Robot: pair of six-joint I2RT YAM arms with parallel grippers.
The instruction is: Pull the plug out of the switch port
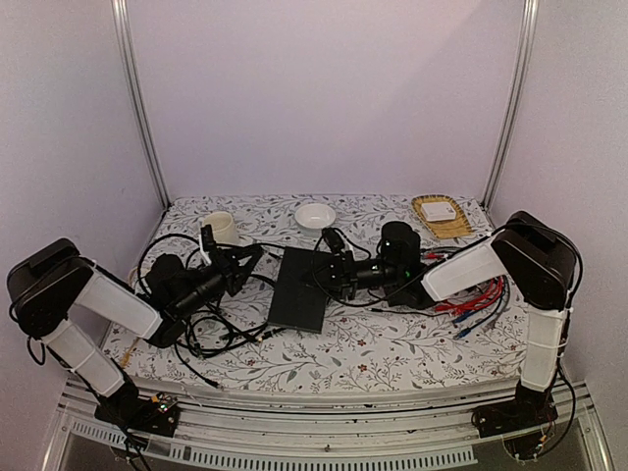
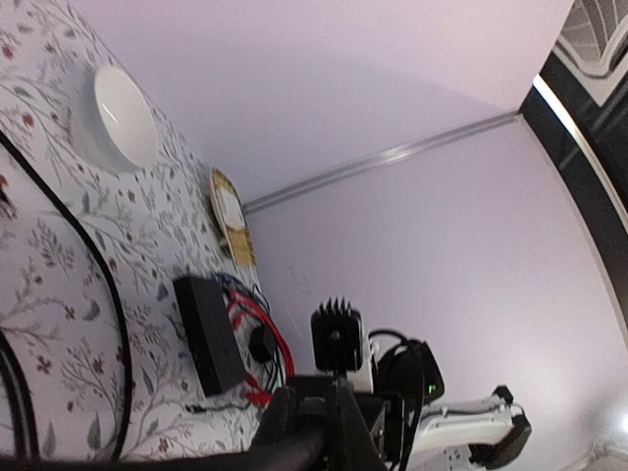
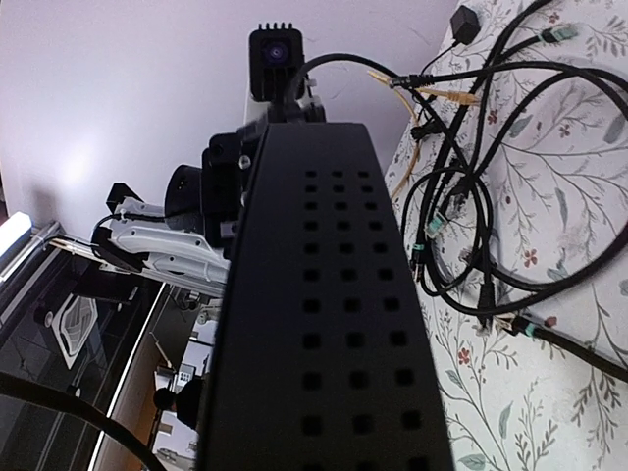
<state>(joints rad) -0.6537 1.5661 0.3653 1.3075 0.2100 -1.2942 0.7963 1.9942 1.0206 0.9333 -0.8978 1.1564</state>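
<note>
The switch will go down from my right gripper onto the flowered table (image 1: 290,298) beside the tangle of black cables.
The switch (image 1: 299,287), a flat matte-black box, is held up above the middle of the flowered table. My right gripper (image 1: 332,267) sits at its far right edge and looks shut on it. In the right wrist view the switch's vented face (image 3: 334,324) fills the frame and hides my fingers. My left gripper (image 1: 253,257) is just left of the switch's far left corner, among black cables. In the left wrist view only a dark blurred mass (image 2: 324,432) shows at the bottom, so its jaws cannot be read. I cannot make out the plug or the ports.
A tangle of black cables (image 1: 211,329) lies left of the switch and also shows in the right wrist view (image 3: 471,226). Red and blue cables (image 1: 476,294) and a shorter black box (image 2: 206,332) lie on the right. A cup (image 1: 222,228), white bowl (image 1: 315,215) and wicker tray (image 1: 440,213) stand at the back.
</note>
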